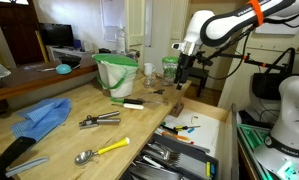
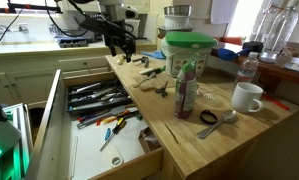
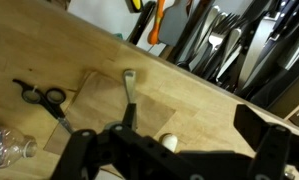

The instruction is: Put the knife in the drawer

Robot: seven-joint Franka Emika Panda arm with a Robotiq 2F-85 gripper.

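The knife's narrow middle [image 1: 160,93] [image 3: 134,118], just past its wide rounded end on the counter beside the black scissors, will be gripped by my gripper.
A slim grey-handled utensil that looks like the knife [image 3: 129,95] lies on the wooden counter, its near end hidden under my gripper. My gripper [image 3: 169,142] is open and empty, hovering well above the counter with its fingers either side of that spot. In both exterior views the gripper [image 1: 184,68] [image 2: 119,42] hangs over the far end of the counter beside the drawer. The drawer [image 1: 207,128] [image 2: 97,158] is pulled open and holds a dark grey divided tray with several dark utensils [image 3: 224,40].
Black scissors [image 3: 44,98] [image 2: 160,88] lie next to the knife. On the counter stand a green-rimmed bin [image 1: 116,72], blue cloth [image 1: 44,117], a two-handled metal tool [image 1: 99,120], a yellow-handled scoop [image 1: 104,150], a bottle [image 2: 186,90], a white mug [image 2: 247,97] and a green-handled tool [image 1: 127,103].
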